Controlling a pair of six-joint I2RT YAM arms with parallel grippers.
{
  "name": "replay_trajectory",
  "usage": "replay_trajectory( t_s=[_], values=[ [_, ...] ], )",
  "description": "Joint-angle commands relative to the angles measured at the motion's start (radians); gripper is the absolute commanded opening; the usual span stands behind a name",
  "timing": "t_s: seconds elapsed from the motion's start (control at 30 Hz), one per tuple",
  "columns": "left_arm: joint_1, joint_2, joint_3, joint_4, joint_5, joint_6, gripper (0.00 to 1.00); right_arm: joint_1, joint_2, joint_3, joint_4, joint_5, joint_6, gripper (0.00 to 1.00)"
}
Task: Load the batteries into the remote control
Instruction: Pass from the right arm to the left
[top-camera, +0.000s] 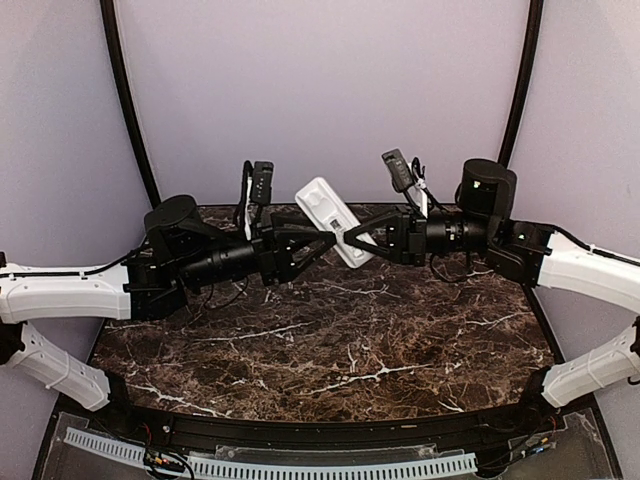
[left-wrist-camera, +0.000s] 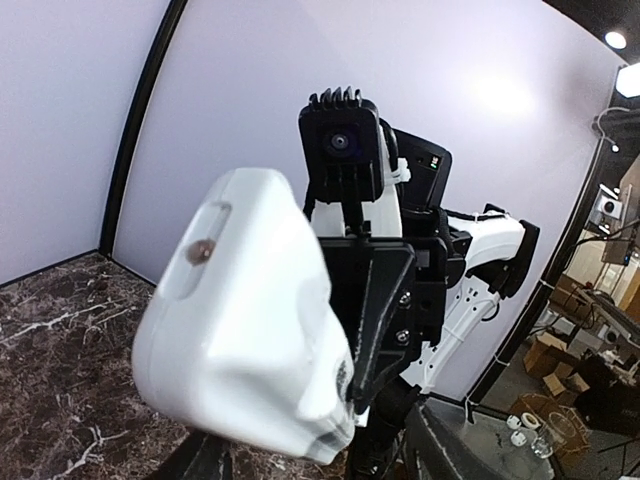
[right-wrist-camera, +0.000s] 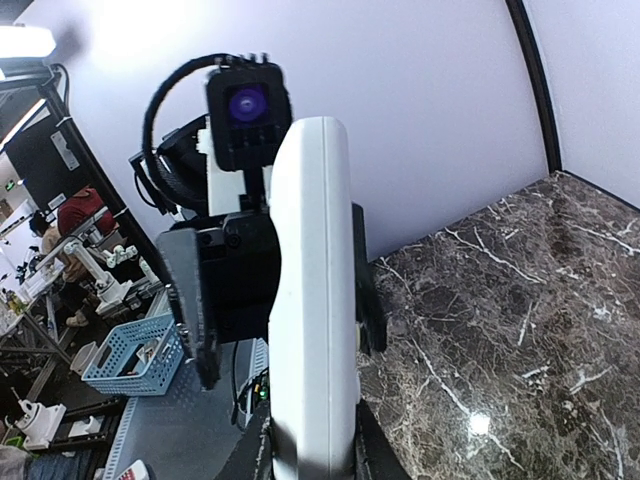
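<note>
The fingers of my right gripper are across the remote control above its lower end, so my left gripper will hold it while my right gripper takes that end (top-camera: 357, 261).
The white remote control (top-camera: 330, 215) hangs tilted in the air above the back of the table, between both arms. My right gripper (top-camera: 352, 240) is shut on its lower end, and in the right wrist view the remote control (right-wrist-camera: 315, 300) stands edge-on out of that gripper (right-wrist-camera: 310, 455). My left gripper (top-camera: 326, 239) is open and straddles the remote. One of its fingers (right-wrist-camera: 365, 305) lies against one face, the other (right-wrist-camera: 195, 330) stands clear of the opposite face. In the left wrist view the remote control (left-wrist-camera: 240, 330) takes up the left-centre part of the frame, blurred. The batteries are out of view.
The dark marble table (top-camera: 330, 340) lies below both arms. Black frame posts (top-camera: 128, 100) and a pale back wall close the rear. A white slotted cable tray (top-camera: 270, 465) runs along the near edge.
</note>
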Motion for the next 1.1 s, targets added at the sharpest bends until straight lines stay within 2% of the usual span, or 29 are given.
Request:
replay_trajectory(
  t_s=[0.0, 0.3, 0.4, 0.57, 0.67, 0.7, 0.73, 1.0, 1.03, 1.07],
  values=[
    [0.007, 0.004, 0.031, 0.061, 0.052, -0.012, 0.52, 0.014, -0.018, -0.007, 0.100, -0.069, 0.002, 0.00],
    [0.007, 0.042, 0.053, 0.081, 0.104, -0.011, 0.45, 0.027, 0.003, 0.006, 0.085, -0.071, -0.008, 0.00],
    [0.007, 0.050, 0.057, 0.082, 0.114, -0.006, 0.32, 0.029, 0.003, 0.002, 0.083, -0.072, -0.008, 0.00],
    [0.007, 0.062, 0.063, 0.079, 0.143, -0.002, 0.22, 0.030, -0.003, 0.000, 0.074, -0.063, -0.013, 0.00],
    [0.007, 0.068, 0.068, 0.078, 0.153, -0.003, 0.10, 0.030, -0.001, 0.001, 0.074, -0.064, -0.013, 0.00],
    [0.007, 0.069, 0.068, 0.079, 0.154, -0.003, 0.03, 0.030, 0.001, 0.000, 0.072, -0.064, -0.012, 0.00],
    [0.006, 0.070, 0.068, 0.080, 0.158, -0.002, 0.01, 0.031, 0.003, 0.001, 0.071, -0.064, -0.011, 0.00],
    [0.008, 0.049, 0.043, 0.084, 0.155, 0.027, 0.00, 0.033, 0.015, 0.005, 0.034, -0.058, -0.026, 0.00],
    [0.007, 0.039, 0.032, 0.084, 0.136, 0.031, 0.00, 0.033, 0.016, 0.010, 0.018, -0.054, -0.035, 0.02],
    [0.007, 0.034, 0.028, 0.081, 0.129, 0.040, 0.00, 0.033, 0.017, 0.016, -0.002, -0.052, -0.045, 0.09]
  ],
)
